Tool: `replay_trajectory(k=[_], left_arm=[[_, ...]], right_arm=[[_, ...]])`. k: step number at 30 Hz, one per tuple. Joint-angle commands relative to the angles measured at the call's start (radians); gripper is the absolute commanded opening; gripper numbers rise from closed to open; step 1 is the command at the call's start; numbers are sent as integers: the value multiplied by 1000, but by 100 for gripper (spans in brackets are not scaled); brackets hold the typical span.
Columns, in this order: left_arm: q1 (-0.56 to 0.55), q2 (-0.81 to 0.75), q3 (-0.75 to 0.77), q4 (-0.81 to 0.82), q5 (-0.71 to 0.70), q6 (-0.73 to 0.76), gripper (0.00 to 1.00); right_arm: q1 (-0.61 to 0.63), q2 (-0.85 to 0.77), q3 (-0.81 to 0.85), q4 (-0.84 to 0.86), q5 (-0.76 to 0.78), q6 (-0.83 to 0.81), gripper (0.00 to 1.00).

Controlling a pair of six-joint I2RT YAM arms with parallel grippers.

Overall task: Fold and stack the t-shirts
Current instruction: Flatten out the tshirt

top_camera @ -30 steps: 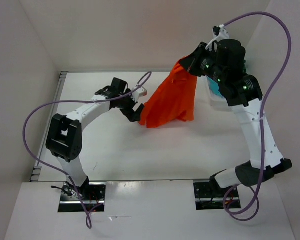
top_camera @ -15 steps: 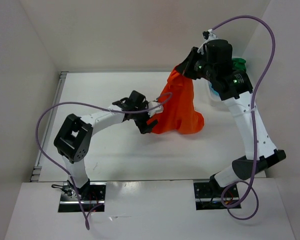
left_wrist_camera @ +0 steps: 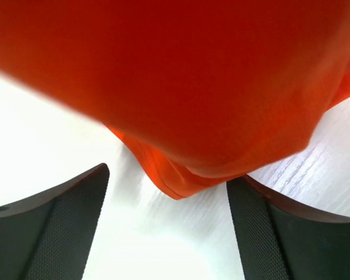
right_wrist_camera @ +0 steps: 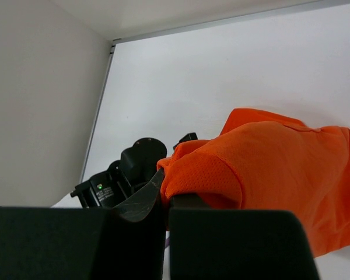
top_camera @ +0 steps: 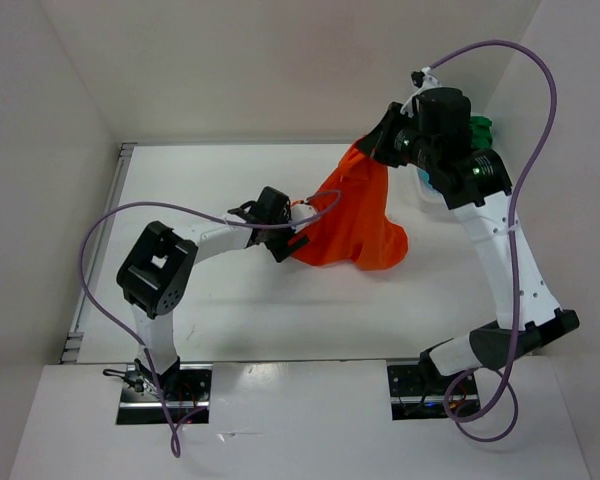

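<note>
Next, I pinch the t-shirt's loose edge (left_wrist_camera: 178,185) with my left gripper and stretch the t-shirt wide before folding, since the orange t-shirt's lower end is bunched below my right gripper.
The orange t-shirt (top_camera: 352,225) hangs from my right gripper (top_camera: 373,147), which is shut on its top edge high above the table; its lower part bunches on the table. In the right wrist view the fingers (right_wrist_camera: 140,204) pinch the orange cloth (right_wrist_camera: 280,169). My left gripper (top_camera: 292,241) sits low at the shirt's lower left edge. In the left wrist view it (left_wrist_camera: 169,233) is open, with the orange hem (left_wrist_camera: 175,185) hanging just between and ahead of the fingertips, unclamped. A dark green t-shirt (top_camera: 477,128) and a sliver of turquoise t-shirt (top_camera: 431,183) peek out behind the right arm.
The white basket (top_camera: 425,197) at the back right is mostly hidden by the right arm. White walls enclose the table on the left, back and right. The left arm's purple cable (top_camera: 180,210) loops over the table's left half.
The left gripper has moved right, up to the shirt's lower left edge, and its jaws have narrowed slightly. The shirt has shifted right and its bottom now bunches on the table.
</note>
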Motion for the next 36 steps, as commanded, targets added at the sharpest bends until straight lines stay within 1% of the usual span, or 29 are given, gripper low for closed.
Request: replay_trajectory(k=[1,3,5,6,9,10,11,13,15,18,19,21,24,27,28,30,32,36], left_arm=[[2,-16,73,-15,78,-28,91],[2,-26,73,-24,111,-28,91],[2,-17,73,-24,111,-38,90],[2,-17,73,-15,111,-38,83],[2,10,82,-6,125,-38,69],[2,22,92,-17,125,-38,62],[2,23,92,-17,136,-38,59],[11,23,102,-26,153,-38,59],[20,23,102,-53,162,-38,67],[40,1,70,-75,132,45,77],[55,-23,54,-89,112,69,78],[87,-42,6,-98,111,122,78],[120,-54,-16,-98,122,143,78],[120,-44,-16,-81,131,143,78],[120,-31,-5,-68,131,121,78],[120,-21,26,-67,174,100,78],[120,-11,44,-81,223,88,81],[86,-11,53,-90,233,100,83]], right_arm=[[-7,-62,-13,35,-11,1,0],[-7,-62,-25,35,-11,1,0],[-7,-71,-34,46,-11,10,0],[-7,-71,-43,58,-24,10,0],[-7,-71,-44,58,-24,10,0],[-7,-71,-44,58,-24,10,0],[-7,-71,-44,58,-24,10,0],[-7,-71,-44,58,-24,10,0],[-7,-80,-44,58,-24,10,0],[-7,-90,-44,49,-24,10,0],[-7,-90,-44,49,-24,10,0],[-16,-90,-53,49,-24,10,0],[-16,-90,-63,49,-24,10,0],[-16,-90,-82,69,-34,10,0],[-16,-90,-82,69,-34,10,0],[-16,-90,-82,69,-44,10,0],[-16,-90,-82,69,-44,10,0],[-16,-99,-100,69,-44,19,0]])
